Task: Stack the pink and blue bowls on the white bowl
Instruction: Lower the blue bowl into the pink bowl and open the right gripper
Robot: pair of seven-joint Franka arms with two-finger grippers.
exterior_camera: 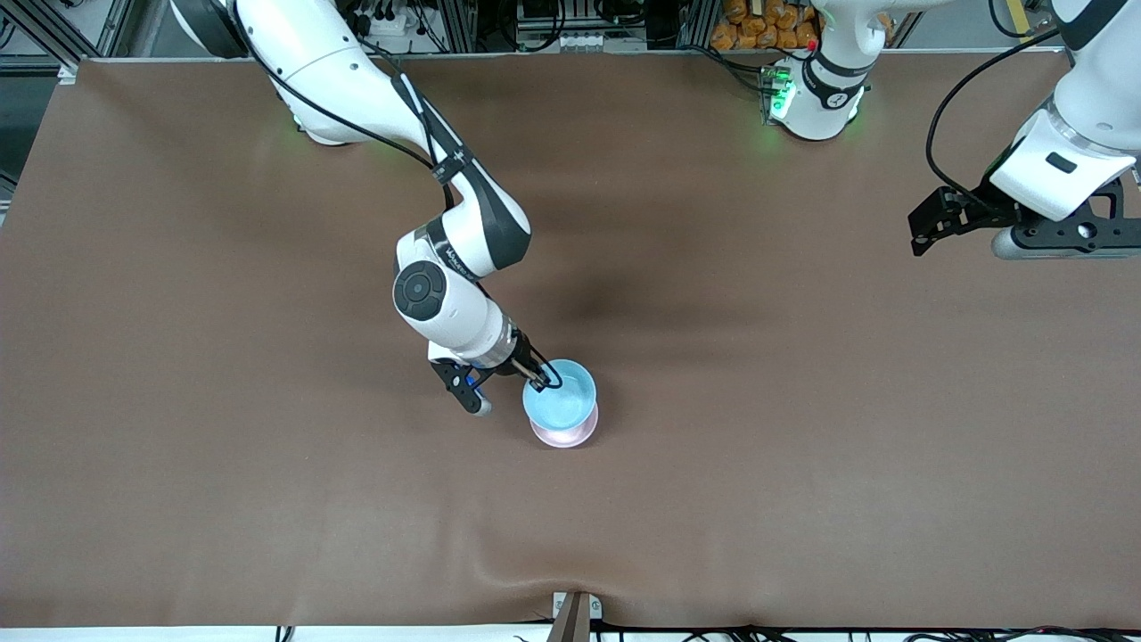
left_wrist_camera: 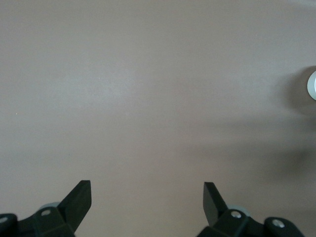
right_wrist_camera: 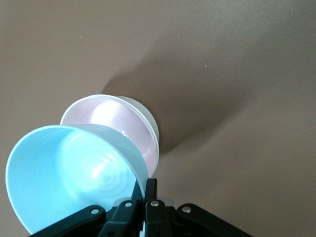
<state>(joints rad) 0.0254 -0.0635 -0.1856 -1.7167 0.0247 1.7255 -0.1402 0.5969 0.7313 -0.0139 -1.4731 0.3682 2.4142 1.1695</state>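
Note:
The robot's right gripper will release the light blue bowl inside the pink bowl (exterior_camera: 563, 413) (right_wrist_camera: 112, 129) that is nested in the white bowl.
My right gripper (exterior_camera: 539, 382) is shut on the rim of the light blue bowl (exterior_camera: 559, 401) and holds it tilted just over the pink bowl (exterior_camera: 563, 434) in the middle of the table. In the right wrist view the gripper (right_wrist_camera: 148, 185) pinches the blue bowl's (right_wrist_camera: 64, 173) wall, and the pink bowl (right_wrist_camera: 116, 118) sits nested in the white bowl (right_wrist_camera: 150, 126), of which only the outer wall shows. My left gripper (exterior_camera: 923, 234) is open and empty, waiting over the table's left-arm end; its fingertips (left_wrist_camera: 79, 197) stand wide apart over bare table.
The brown table cover (exterior_camera: 802, 446) has a raised wrinkle at the edge nearest the front camera. A pale round object (left_wrist_camera: 312, 85) shows at the edge of the left wrist view.

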